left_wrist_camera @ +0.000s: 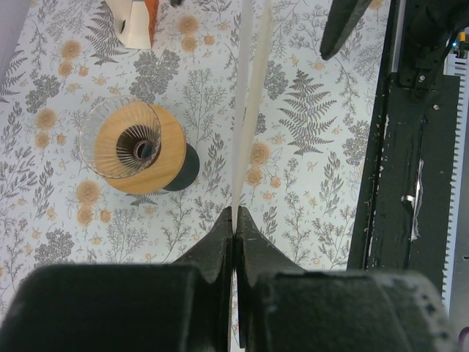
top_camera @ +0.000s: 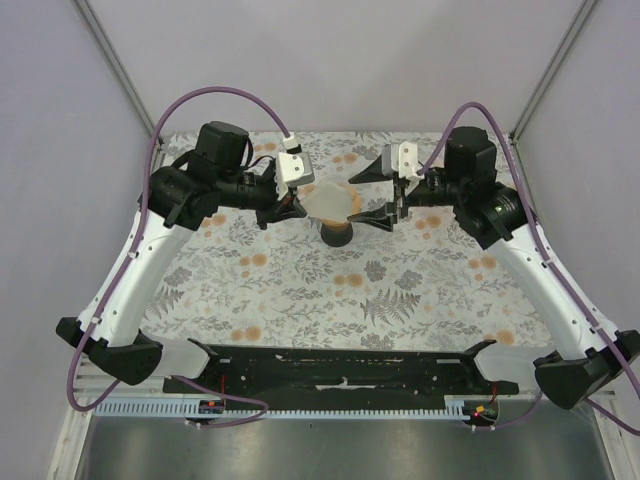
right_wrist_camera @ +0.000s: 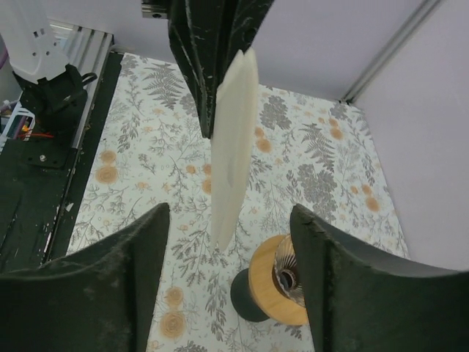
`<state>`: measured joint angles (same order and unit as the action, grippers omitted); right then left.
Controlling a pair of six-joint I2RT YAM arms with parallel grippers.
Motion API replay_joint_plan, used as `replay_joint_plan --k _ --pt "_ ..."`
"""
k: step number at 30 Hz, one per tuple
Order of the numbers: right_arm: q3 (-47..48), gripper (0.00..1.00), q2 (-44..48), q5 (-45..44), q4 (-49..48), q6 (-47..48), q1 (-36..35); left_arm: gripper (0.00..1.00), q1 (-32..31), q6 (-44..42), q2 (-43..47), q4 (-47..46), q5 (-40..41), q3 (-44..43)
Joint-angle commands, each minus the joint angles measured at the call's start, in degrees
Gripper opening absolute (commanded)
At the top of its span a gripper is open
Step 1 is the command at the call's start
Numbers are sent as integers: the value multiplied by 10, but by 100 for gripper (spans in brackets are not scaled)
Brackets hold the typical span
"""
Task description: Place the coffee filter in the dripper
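The coffee filter is held only at its edge by my left gripper, so my right gripper needs to pinch the coffee filter's far tip (top_camera: 354, 207) while my left gripper takes a deeper hold.
The coffee filter (top_camera: 326, 200) is a flat white paper fan, seen edge-on in both wrist views (left_wrist_camera: 249, 110) (right_wrist_camera: 233, 147), hanging in the air. My left gripper (top_camera: 296, 207) (left_wrist_camera: 234, 213) is shut on its edge. The dripper (top_camera: 338, 232) (left_wrist_camera: 135, 147) (right_wrist_camera: 272, 290) stands upright on the floral table, a wooden ring with a ribbed glass funnel on a dark base, just below and beside the filter. My right gripper (top_camera: 378, 195) (right_wrist_camera: 229, 213) stands open on the filter's far side, its fingers either side of the filter's lower tip without touching it.
An orange-and-white box (left_wrist_camera: 135, 22) stands on the table to the right of the dripper. A black rail (top_camera: 340, 365) (left_wrist_camera: 403, 183) runs along the near edge. Grey walls close in the back and both sides.
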<state>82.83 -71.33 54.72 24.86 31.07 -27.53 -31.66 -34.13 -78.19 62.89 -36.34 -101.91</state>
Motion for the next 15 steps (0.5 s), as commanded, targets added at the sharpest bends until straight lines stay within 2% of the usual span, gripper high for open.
replay_joint_plan --k 1,2,6,9,12,15 --pt "19 64 -28 62 -17 -28 -10 2 -3 6 6 -16 -19 0" --pt "28 56 -35 63 -17 -35 -14 2 -3 6 5 -15 -23 0" --pt "33 33 -43 65 -16 -40 -18 2 -3 7 8 -16 -39 -1" --pt "22 2 -35 52 -16 -42 -18 5 -3 7 14 -15 -43 -6" --pt "16 0 -28 26 -17 -56 -18 38 -4 15 17 -16 -48 -13" --pt "7 0 -21 -13 -17 -69 -17 56 -2 29 19 -13 -49 -38"
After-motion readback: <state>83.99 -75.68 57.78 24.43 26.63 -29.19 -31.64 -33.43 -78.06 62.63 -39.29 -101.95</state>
